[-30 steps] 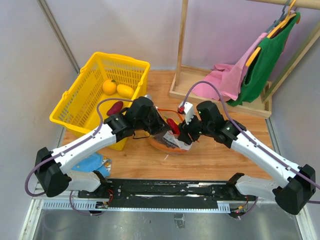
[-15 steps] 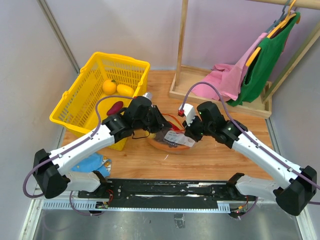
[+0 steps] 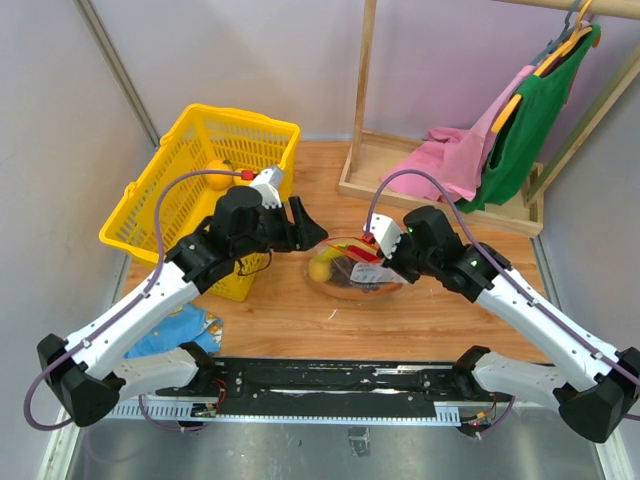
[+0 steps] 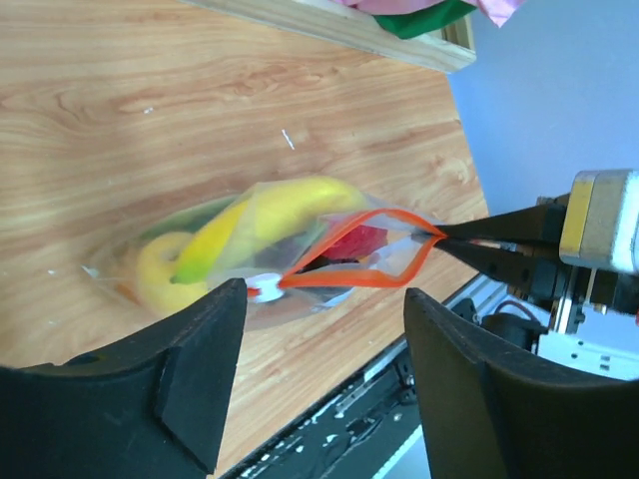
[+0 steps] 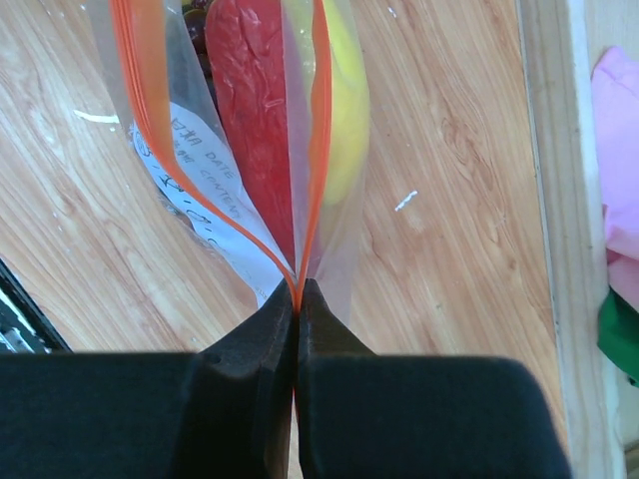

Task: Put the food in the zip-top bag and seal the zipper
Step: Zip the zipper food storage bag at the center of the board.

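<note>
The zipper is held by my right gripper far from the white slider, so my left gripper should pinch the bag's corner (image 4: 253,292) behind the slider before my right gripper takes the slider.
The clear zip-top bag (image 3: 350,270) lies on the wooden table with its mouth gaping. Inside it I see a yellow banana (image 4: 270,215) and a red piece (image 5: 255,110); the white label (image 5: 200,190) faces the table's near side. The zipper (image 4: 369,280) is an orange strip, its white slider (image 4: 262,291) at the left end. My right gripper (image 5: 298,291) is shut on the zipper's other end, where the two strips meet. My left gripper (image 4: 319,364) hangs open, back from the bag, nothing between its fingers (image 4: 195,374).
A yellow basket (image 3: 170,190) stands at the left with an orange fruit (image 3: 217,166) partly hidden by my left arm. A wooden rack base (image 3: 440,195) with pink and green clothes (image 3: 520,120) sits at the back right. A blue object (image 3: 180,328) lies near left.
My right gripper shut on the zipper's end. My left gripper let go of the bag, opened and drew back to the left; the bag settled flatter on the table.
</note>
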`<control>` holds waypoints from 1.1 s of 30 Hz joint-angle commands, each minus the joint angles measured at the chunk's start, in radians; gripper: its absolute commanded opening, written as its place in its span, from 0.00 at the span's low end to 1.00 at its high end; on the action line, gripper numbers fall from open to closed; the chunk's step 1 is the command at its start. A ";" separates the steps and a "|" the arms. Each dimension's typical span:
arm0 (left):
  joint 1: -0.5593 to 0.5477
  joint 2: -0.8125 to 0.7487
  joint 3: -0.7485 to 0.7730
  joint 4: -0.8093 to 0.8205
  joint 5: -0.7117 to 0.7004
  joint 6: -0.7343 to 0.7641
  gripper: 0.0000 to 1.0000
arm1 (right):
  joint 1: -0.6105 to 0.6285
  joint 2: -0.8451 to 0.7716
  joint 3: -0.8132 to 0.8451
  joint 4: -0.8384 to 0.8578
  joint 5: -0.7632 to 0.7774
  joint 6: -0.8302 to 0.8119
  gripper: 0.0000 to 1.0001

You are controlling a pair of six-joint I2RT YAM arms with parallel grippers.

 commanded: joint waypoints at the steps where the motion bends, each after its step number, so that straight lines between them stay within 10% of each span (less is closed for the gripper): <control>1: 0.042 -0.078 -0.078 0.096 0.102 0.249 0.72 | 0.008 -0.031 0.038 -0.039 0.055 -0.098 0.01; 21: 0.119 -0.200 -0.530 0.698 0.438 0.759 0.80 | -0.013 -0.030 0.036 -0.072 0.047 -0.145 0.01; 33: 0.119 -0.077 -0.620 0.969 0.575 0.804 0.69 | -0.022 -0.008 0.063 -0.072 -0.010 -0.143 0.01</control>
